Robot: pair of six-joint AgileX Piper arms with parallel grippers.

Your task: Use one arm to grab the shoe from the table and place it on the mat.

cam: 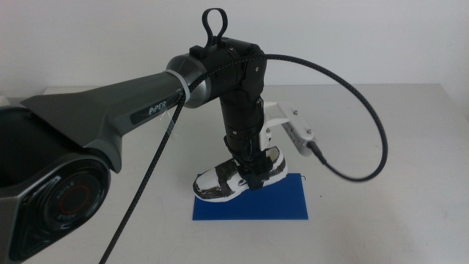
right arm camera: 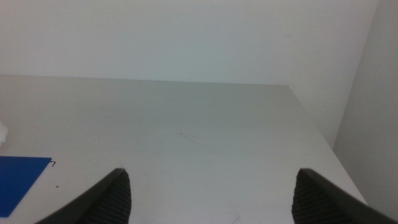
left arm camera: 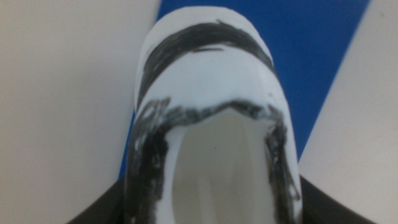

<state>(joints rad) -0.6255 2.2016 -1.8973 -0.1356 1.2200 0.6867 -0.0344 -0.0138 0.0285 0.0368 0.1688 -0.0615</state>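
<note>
My left gripper will set the white shoe down and let go of it lengthwise across the middle of the blue mat [cam: 246,193].
The white shoe [cam: 220,180] with black smudgy panels is held over the back left part of the blue mat [cam: 278,207], its toe reaching past the mat's left edge. My left gripper [cam: 249,172] comes straight down onto its heel end and is shut on the shoe. The left wrist view is filled by the shoe [left arm camera: 205,93], with the dark jaws pressed to both its sides and the mat [left arm camera: 311,56] beneath. Whether the sole touches the mat I cannot tell. The right gripper [right arm camera: 211,180] is open and away from the shoe, out of the middle view.
The off-white table [cam: 381,220] surrounds the mat on all sides. The left arm's black cable [cam: 366,117] loops out to the right above the table. A corner of the mat [right arm camera: 18,180] and the table's far edge [right arm camera: 186,81] show in the right wrist view.
</note>
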